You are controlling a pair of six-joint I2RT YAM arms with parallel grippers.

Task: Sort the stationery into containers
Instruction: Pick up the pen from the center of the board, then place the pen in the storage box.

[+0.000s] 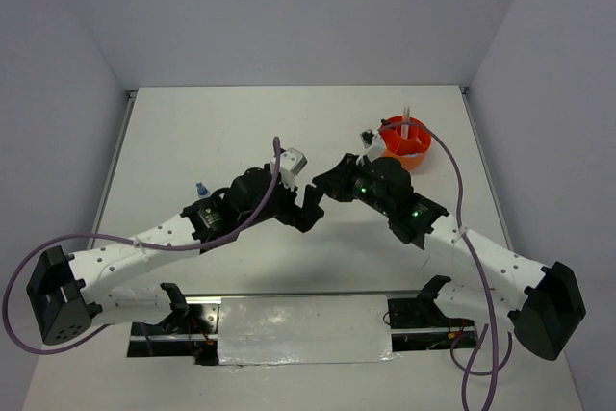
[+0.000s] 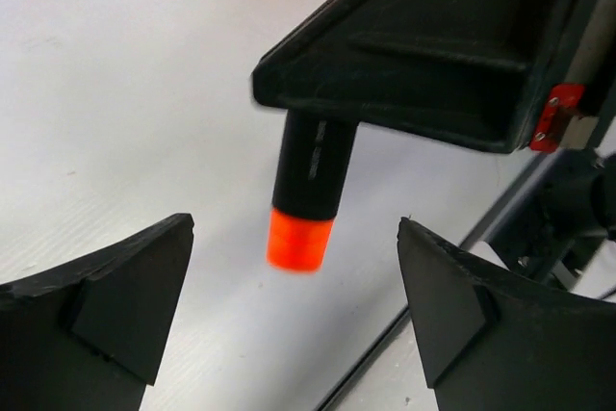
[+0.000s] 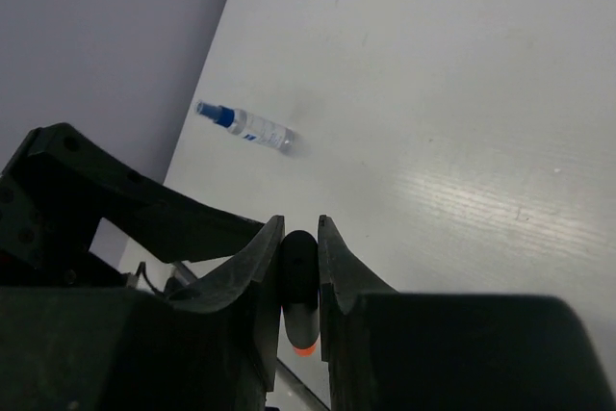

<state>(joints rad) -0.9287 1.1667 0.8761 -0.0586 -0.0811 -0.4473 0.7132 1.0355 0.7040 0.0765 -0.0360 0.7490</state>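
My right gripper is to release the black highlighter in the orange tub [image 1: 394, 128], next to the small dark item at the tub's rim.
My right gripper [image 3: 300, 230] is shut on a black highlighter [image 3: 299, 281] with an orange tip, held above the table near its middle [image 1: 322, 183]. My left gripper [image 2: 294, 334] is open. Its jaws stand wide on either side of the highlighter's orange end [image 2: 300, 238] without touching it. In the top view the left gripper [image 1: 306, 211] meets the right one. The round orange tub [image 1: 404, 141] stands at the back right with a thin white piece [image 1: 408, 118] upright in it. A tiny blue-capped bottle [image 1: 201, 189] lies on the table at the left and shows in the right wrist view [image 3: 245, 126].
A small dark item leans on the left rim of the tub. A metal rail with a silver plate [image 1: 303, 326] runs along the near edge between the arm bases. Grey walls close the table on three sides.
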